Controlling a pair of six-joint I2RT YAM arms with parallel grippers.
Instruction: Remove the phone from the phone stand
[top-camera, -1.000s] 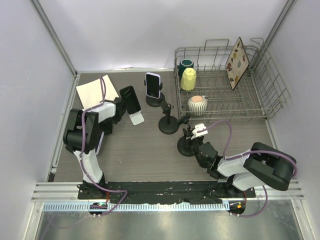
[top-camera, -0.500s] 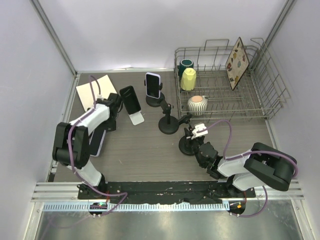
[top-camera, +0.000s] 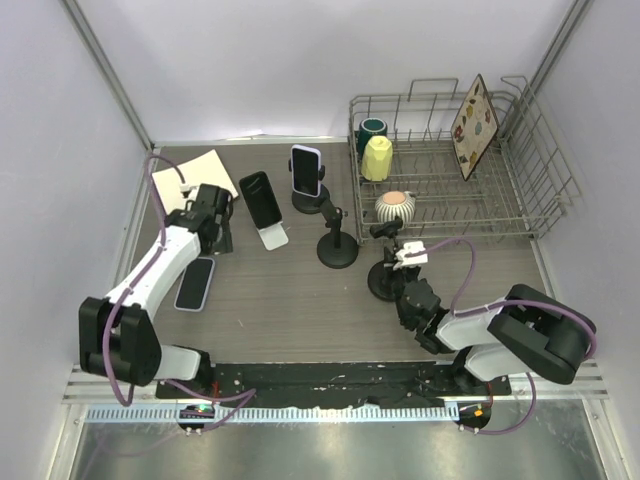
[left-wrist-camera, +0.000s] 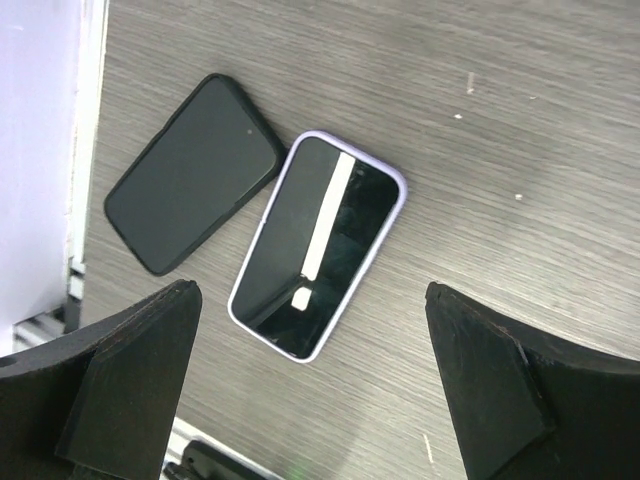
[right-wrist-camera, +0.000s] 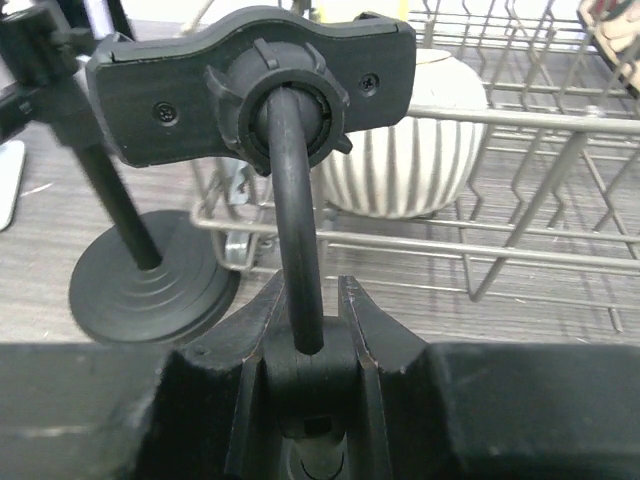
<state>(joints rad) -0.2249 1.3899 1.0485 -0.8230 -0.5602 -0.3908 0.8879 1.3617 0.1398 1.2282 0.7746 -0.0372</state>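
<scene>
My right gripper will set the black phone stand down and let go of it on the table (top-camera: 402, 275), in front of the ribbed cup.
My right gripper (right-wrist-camera: 305, 320) is shut on the stem of a black phone stand (right-wrist-camera: 295, 230); its clamp head (right-wrist-camera: 250, 85) holds no phone. In the top view this stand (top-camera: 385, 282) is at centre right with my right gripper (top-camera: 395, 290) on its stem. My left gripper (left-wrist-camera: 320, 400) is open and empty above two phones lying flat: a lavender-cased phone (left-wrist-camera: 318, 245) and a black phone (left-wrist-camera: 195, 170). In the top view my left gripper (top-camera: 213, 228) is at the left, with one flat phone (top-camera: 195, 283) visible beside the arm. A lavender-cased phone (top-camera: 305, 170) stands on a back stand.
A black phone (top-camera: 262, 198) leans on a white stand. Another black stand (top-camera: 338, 245) is mid-table, also in the right wrist view (right-wrist-camera: 150, 290). A wire dish rack (top-camera: 520, 190) at back right holds mugs, a ribbed cup (top-camera: 394, 208) and a board. Paper (top-camera: 190, 180) lies back left.
My left arm has stretched out and its gripper has swung left, away from the white stand, uncovering the flat phone. My right gripper and its stand shifted slightly right.
</scene>
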